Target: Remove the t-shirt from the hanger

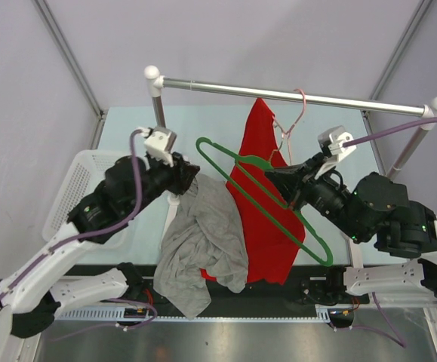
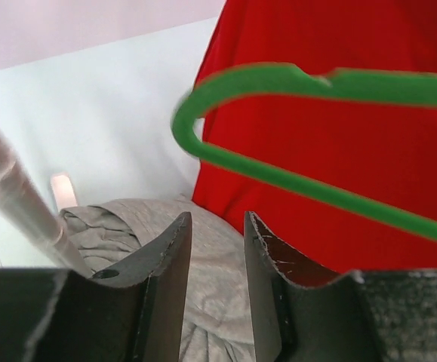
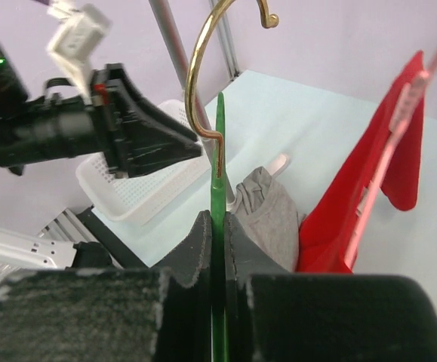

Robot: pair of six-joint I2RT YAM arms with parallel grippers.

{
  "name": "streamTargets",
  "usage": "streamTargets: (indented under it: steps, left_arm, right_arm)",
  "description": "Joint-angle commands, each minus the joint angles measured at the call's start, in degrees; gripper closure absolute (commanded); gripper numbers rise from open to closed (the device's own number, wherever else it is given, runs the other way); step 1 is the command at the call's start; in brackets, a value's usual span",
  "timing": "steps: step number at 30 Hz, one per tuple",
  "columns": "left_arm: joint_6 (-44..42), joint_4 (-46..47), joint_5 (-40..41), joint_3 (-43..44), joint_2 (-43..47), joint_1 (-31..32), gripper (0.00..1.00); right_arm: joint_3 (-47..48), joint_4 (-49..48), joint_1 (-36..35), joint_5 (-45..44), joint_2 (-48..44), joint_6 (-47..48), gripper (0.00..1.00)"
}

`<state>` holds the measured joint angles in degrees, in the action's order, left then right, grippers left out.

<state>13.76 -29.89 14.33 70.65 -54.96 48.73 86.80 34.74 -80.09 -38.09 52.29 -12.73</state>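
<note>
I need to use my right gripper to release the green hanger, now held tilted above the table, on the metal rail (image 1: pixel 198 84), near the post that is by the white basket.
The grey t-shirt (image 1: pixel 203 241) lies crumpled, off the hanger, running from my left gripper down to the table's front edge. It also shows in the left wrist view (image 2: pixel 218 256) and the right wrist view (image 3: pixel 267 211). My left gripper (image 1: pixel 194 175) sits at the shirt's top end. Its jaws stand apart over the fabric (image 2: pixel 216 217). My right gripper (image 1: pixel 271 175) is shut on the bare green hanger (image 1: pixel 327 260), which it holds tilted above the table. The hanger passes between its fingers (image 3: pixel 218 219); its brass hook (image 3: pixel 195 75) points up.
A red garment (image 1: pixel 267 234) hangs on a pink hanger (image 1: pixel 297 121) from the metal rail (image 1: pixel 293 96), right behind the green hanger. A white perforated basket (image 1: pixel 75 181) stands at the left. The rack's posts rise at both sides.
</note>
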Motion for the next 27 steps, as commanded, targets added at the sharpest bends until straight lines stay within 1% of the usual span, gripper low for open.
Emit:
streamTargets:
  steps: [1, 2, 6, 9, 17, 20, 24, 27]
  left_arm:
    - [2.85, -0.08, -3.96, -2.97, 8.89, -0.21, 0.61]
    - [3.11, -0.34, -3.35, -4.37, 11.69, -0.21, 0.59]
    - [5.22, -1.22, -0.62, -7.89, 17.15, -0.21, 0.55]
    - [6.71, -1.13, -0.97, -10.97, 19.53, -0.3, 0.53]
    - [9.26, -2.37, -3.86, -14.04, 19.54, -0.21, 0.5]
    - [9.62, -1.4, -5.27, -15.28, 20.33, -0.21, 0.49]
    - [9.71, -2.28, -5.45, -15.46, 20.59, -0.21, 0.47]
    - [9.79, -3.07, -5.45, -16.07, 21.65, -0.21, 0.46]
  right_arm:
    - [4.24, -5.38, -0.24, -0.32, 2.02, 3.59, 1.0]
    - [5.82, -5.73, -0.24, -0.5, 3.59, 4.55, 1.0]
    - [9.95, -7.58, -0.24, -1.99, 8.25, 7.18, 1.0]
    - [13.11, -8.9, -0.24, -4.18, 12.21, 9.2, 1.0]
    - [18.75, -11.62, 0.2, -11.47, 20.12, 14.04, 1.0]
    - [19.63, -13.29, 1.52, -11.4, 22.32, 15.02, 1.0]
    - [20.68, -15.23, 5.28, -9.73, 24.26, 14.14, 1.0]
    - [22.44, -14.79, 7.4, -6.74, 25.93, 13.0, 1.0]
